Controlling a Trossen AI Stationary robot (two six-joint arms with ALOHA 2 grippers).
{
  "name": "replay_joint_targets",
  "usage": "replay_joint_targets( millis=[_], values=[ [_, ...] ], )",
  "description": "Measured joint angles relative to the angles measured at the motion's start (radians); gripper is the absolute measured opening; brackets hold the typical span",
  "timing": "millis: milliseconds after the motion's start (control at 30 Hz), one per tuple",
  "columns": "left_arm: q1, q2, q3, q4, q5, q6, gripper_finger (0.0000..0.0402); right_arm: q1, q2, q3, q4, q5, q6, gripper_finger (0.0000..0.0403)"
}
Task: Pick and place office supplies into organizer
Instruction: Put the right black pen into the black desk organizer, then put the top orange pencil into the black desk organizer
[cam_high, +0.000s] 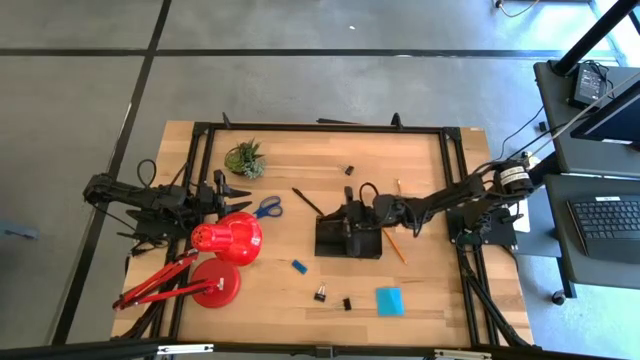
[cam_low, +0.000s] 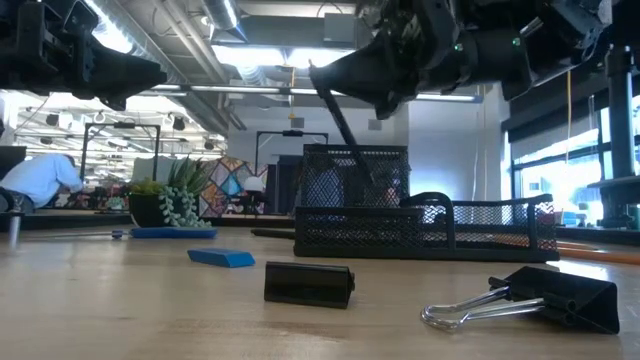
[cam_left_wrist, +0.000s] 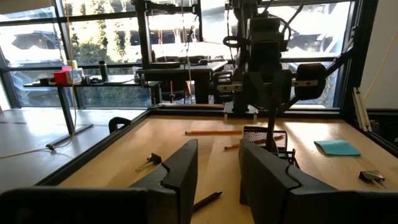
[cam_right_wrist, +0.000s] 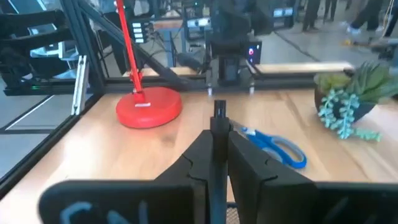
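Note:
The thin black pen will go into the tall compartment of the black mesh organizer (cam_high: 340, 230) (cam_right_wrist: 229, 214), where my right gripper will let go of it.
The organizer (cam_high: 350, 242), a low black mesh tray with a taller compartment (cam_low: 355, 190), stands mid-table. My right gripper (cam_high: 352, 213) reaches in from the table's right and hovers over it, shut on a thin black pen (cam_low: 345, 125). My left gripper (cam_left_wrist: 217, 152) waits open at the table's left, level, by the red lamp. Lying loose on the table are blue-handled scissors (cam_high: 267, 207), another black pen (cam_high: 307, 200), two orange pencils (cam_high: 395, 243), a blue eraser (cam_high: 299, 266), a cyan note pad (cam_high: 390, 301) and black binder clips (cam_high: 321, 294). My right gripper pinches the pen near its upper end (cam_right_wrist: 219, 118) between its two fingers. The fingers come nearly level from the table's right and lie across the pen. The pen hangs slanted below them, and its lower part (cam_low: 372, 172) shows behind the mesh of the organizer's tall compartment.
A red desk lamp (cam_high: 225, 240) stands at the near left, right by my left arm. A small green potted plant (cam_high: 245, 158) sits at the far left. One more binder clip (cam_high: 349, 170) lies at the far middle. A black frame (cam_high: 320, 127) rims the table.

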Motion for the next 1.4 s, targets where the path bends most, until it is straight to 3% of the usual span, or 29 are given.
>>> replay_joint_targets(
  millis=[567,933,1400],
  values=[
    [0.0,0.0,0.0,0.0,0.0,0.0,0.0111,-0.013,0.001,0.009,-0.235,0.028,0.061,0.0041],
    [0.0,0.0,0.0,0.0,0.0,0.0,0.0111,-0.015,0.004,0.009,-0.24,0.043,0.033,0.0045],
    [0.0,0.0,0.0,0.0,0.0,0.0,0.0111,-0.015,0.004,0.009,-0.242,0.047,0.033,0.0089]
  ],
)
